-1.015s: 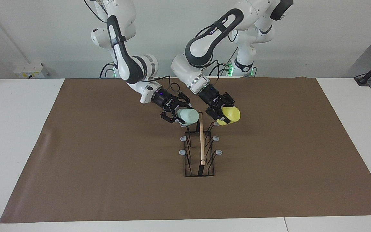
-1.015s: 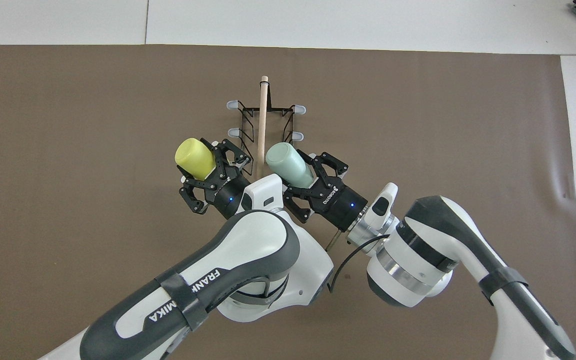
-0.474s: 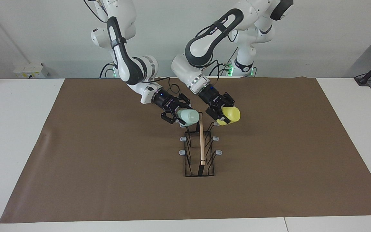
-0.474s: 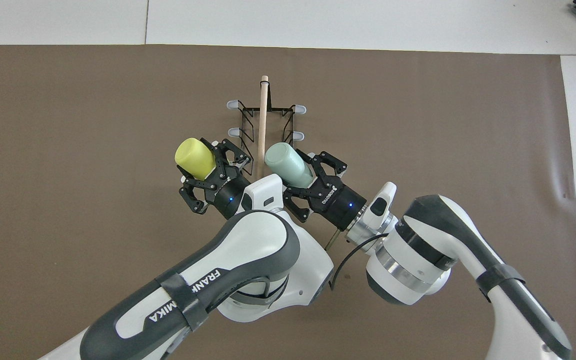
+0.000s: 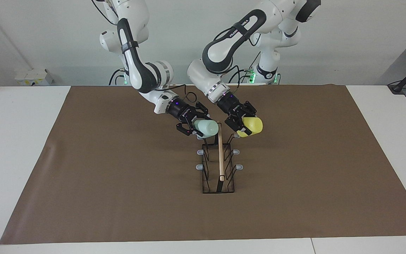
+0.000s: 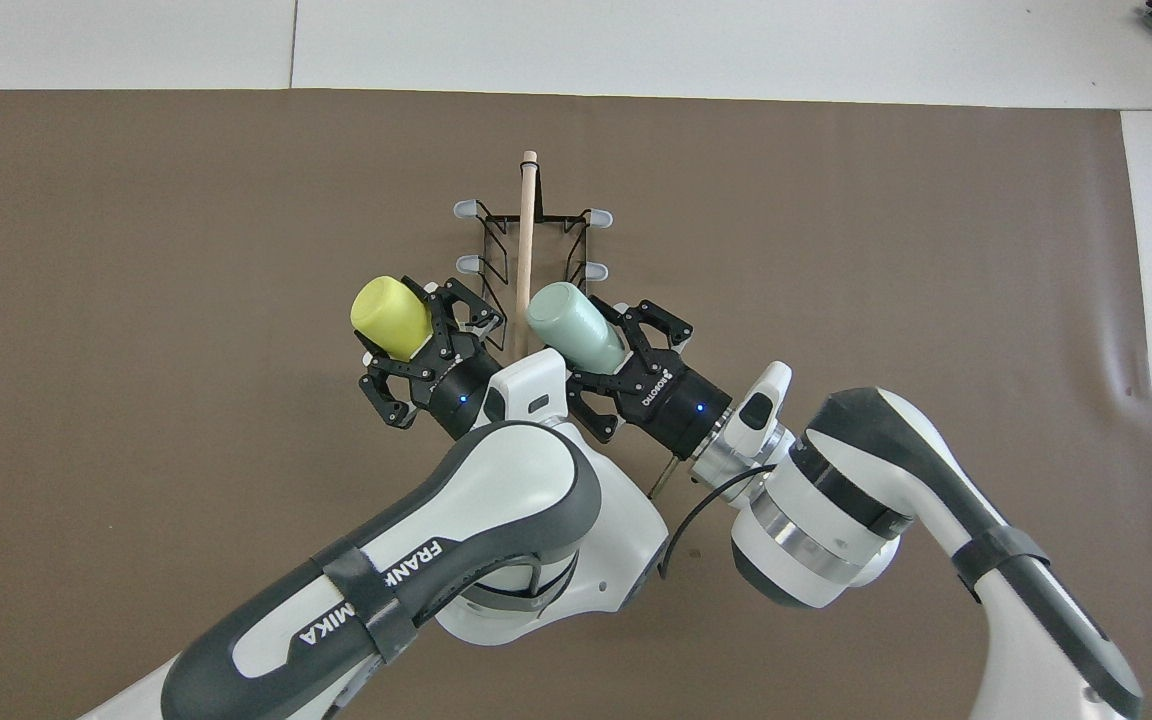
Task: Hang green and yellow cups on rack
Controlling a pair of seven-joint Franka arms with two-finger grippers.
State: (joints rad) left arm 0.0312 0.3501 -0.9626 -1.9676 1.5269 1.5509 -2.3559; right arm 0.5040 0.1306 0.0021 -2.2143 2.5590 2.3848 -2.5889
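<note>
My right gripper has the mint green cup. Next, I release it on the rack's robot-end peg (image 6: 585, 326), on the other side of the rack's rod from the yellow cup.
The black wire rack (image 5: 206, 176) (image 6: 492, 235), with a wooden rod (image 5: 220, 155) (image 6: 526, 220) along its top, stands mid-mat. My left gripper (image 5: 242, 124) (image 6: 424, 335) is shut on the yellow cup (image 5: 253, 125) (image 6: 386, 316), holding it tilted over the rack's robot-end prong on the left arm's side. My right gripper (image 5: 193, 127) (image 6: 614, 345) is shut on the mint green cup (image 5: 206, 128) (image 6: 561, 315), also tilted, close beside the rod's robot end on the right arm's side. Both cups' closed bottoms point away from the robots.
A brown mat (image 5: 118, 183) (image 6: 136, 200) covers most of the white table. Four grey-tipped prongs, such as one prong (image 5: 200, 152) (image 6: 464, 210), stick out bare from the rack's sides. The two arms come close together just short of the rack.
The right gripper and green cup have hardly moved. The left gripper and yellow cup have hardly moved.
</note>
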